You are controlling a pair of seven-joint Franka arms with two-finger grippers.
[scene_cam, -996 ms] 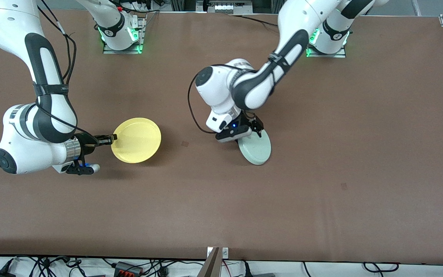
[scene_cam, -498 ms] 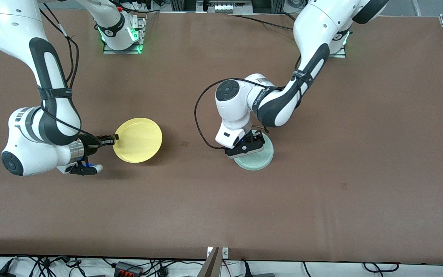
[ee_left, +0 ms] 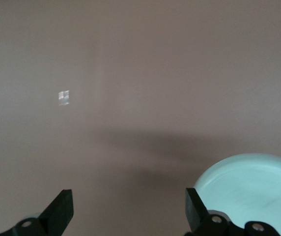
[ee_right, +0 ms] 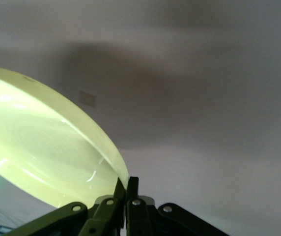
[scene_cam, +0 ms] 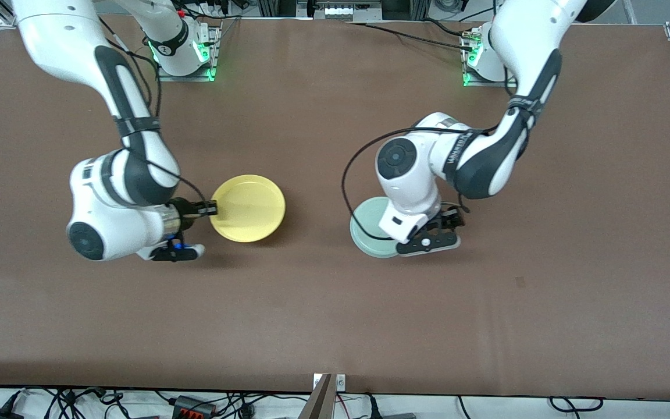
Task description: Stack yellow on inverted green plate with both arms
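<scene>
The yellow plate will go down from my right gripper, set squarely over the upturned bottom of the green plate [scene_cam: 382,222].
My right gripper [scene_cam: 211,208] is shut on the rim of the pale-yellow plate [scene_cam: 249,208] and holds it tilted just above the table. The right wrist view shows my right gripper [ee_right: 126,189] pinching the yellow plate's [ee_right: 42,147] edge. The mint-green plate [scene_cam: 370,224] lies flat on the table near the middle, seemingly bottom up. My left gripper [scene_cam: 453,222] is open and empty, well above the table beside the green plate toward the left arm's end. In the left wrist view my left gripper [ee_left: 128,216] is spread wide, with the green plate [ee_left: 253,189] just outside one finger.
Bare brown table [scene_cam: 335,326] lies all round both plates. A gap of table separates the yellow plate from the green one. Cables and a power strip [scene_cam: 195,404] lie off the table's edge nearest the front camera.
The right arm has carried the yellow plate toward the green plate. The left gripper let go of the green plate, which went from tilted to flat, and swung toward the left arm's end.
</scene>
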